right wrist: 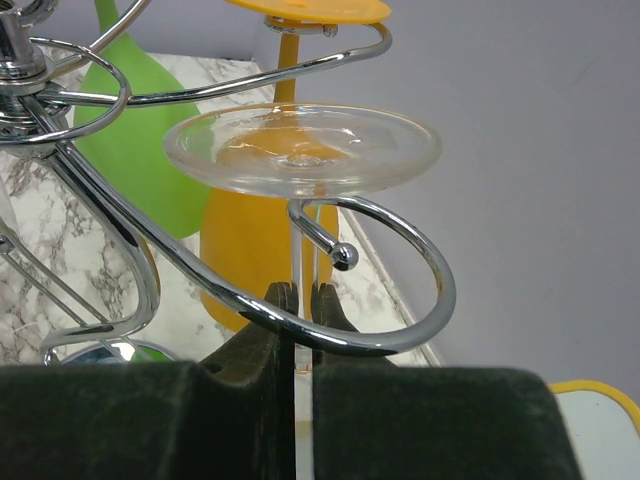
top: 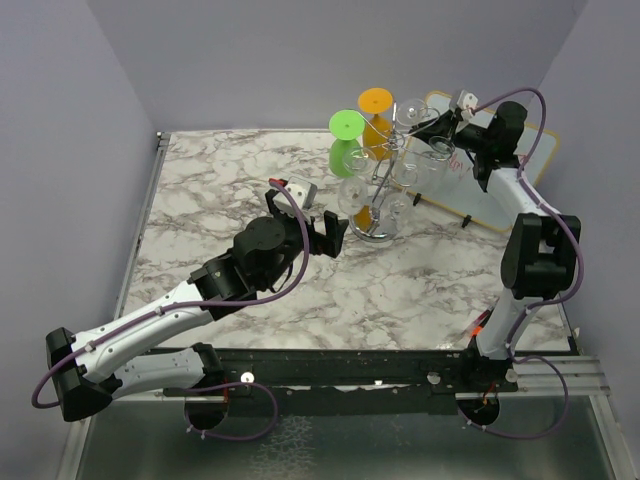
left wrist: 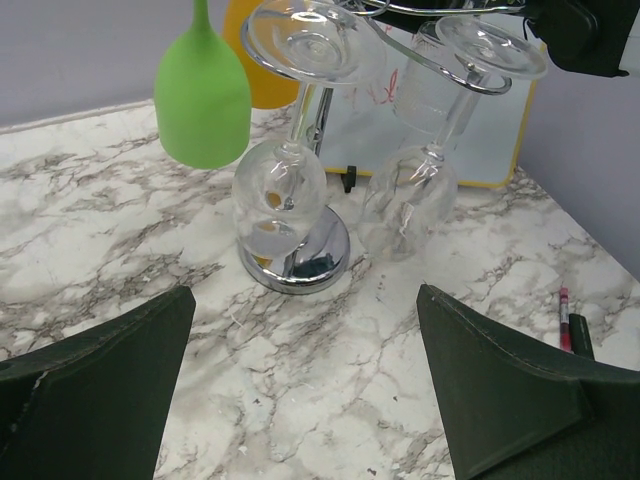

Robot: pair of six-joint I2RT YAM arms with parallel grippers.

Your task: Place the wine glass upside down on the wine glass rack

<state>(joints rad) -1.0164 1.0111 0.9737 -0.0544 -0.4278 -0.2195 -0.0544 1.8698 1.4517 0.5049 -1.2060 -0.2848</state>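
Next, I let go of the clear wine glass with my right gripper, with its foot on the rack's curled arm [top: 428, 111] [right wrist: 372, 274] beside the whiteboard.
The chrome wine glass rack [top: 372, 228] stands mid-table, its domed base [left wrist: 300, 265] ahead of my left gripper [left wrist: 305, 390], which is open and empty above the marble. A clear wine glass [right wrist: 300, 150] hangs upside down. Its foot lies just above a curled arm [right wrist: 420, 300] of the rack, and its stem runs down behind the curl. My right gripper [right wrist: 305, 295] is shut on that stem just below the arm. In the left wrist view another clear glass [left wrist: 415, 195] hangs at the right of the rack, with the held one behind it.
A green glass [left wrist: 203, 95], an orange glass [left wrist: 262, 70] and other clear glasses [left wrist: 280, 190] hang on the rack too. A yellow-framed whiteboard [top: 480, 190] lies behind it. A red pen [left wrist: 563, 315] lies on the marble at the right.
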